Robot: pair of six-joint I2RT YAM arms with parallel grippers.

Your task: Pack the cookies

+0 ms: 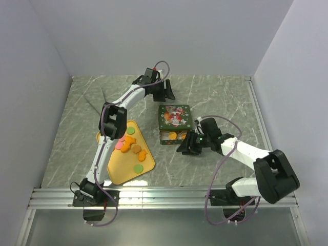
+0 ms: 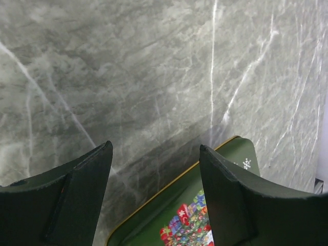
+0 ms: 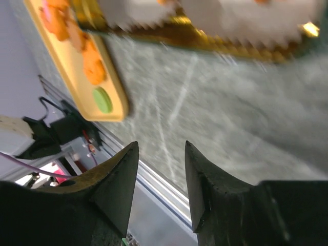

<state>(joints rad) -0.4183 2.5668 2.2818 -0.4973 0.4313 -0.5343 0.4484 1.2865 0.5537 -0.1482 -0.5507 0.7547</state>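
Next, I close my right gripper and push down on the green lid [image 1: 175, 124] with the shut fingers, to press it onto the tin.
Several cookies [image 1: 134, 148], orange, pink and green, lie on a yellow tray [image 1: 119, 171] at the front left. A tin [image 1: 172, 136] with orange cookies showing at its front stands mid-table, with a green Christmas-picture lid [image 1: 175, 116] over its top. My left gripper [image 1: 166, 93] is open and empty just behind the lid; the lid's corner [image 2: 189, 215] shows under the left gripper [image 2: 155, 147]. My right gripper [image 1: 185, 147] is open and empty in front of the tin. In the right wrist view the gripper [image 3: 161, 145] faces the tray [image 3: 110, 110], cookies [image 3: 95, 69] and gold tin edge [image 3: 205, 41].
White paper cups [image 3: 236, 15] sit inside the tin. A metal rail [image 1: 164, 197] runs along the near table edge. Grey walls close the left, back and right sides. Bare marble table [image 1: 220, 97] lies behind and to the right of the tin.
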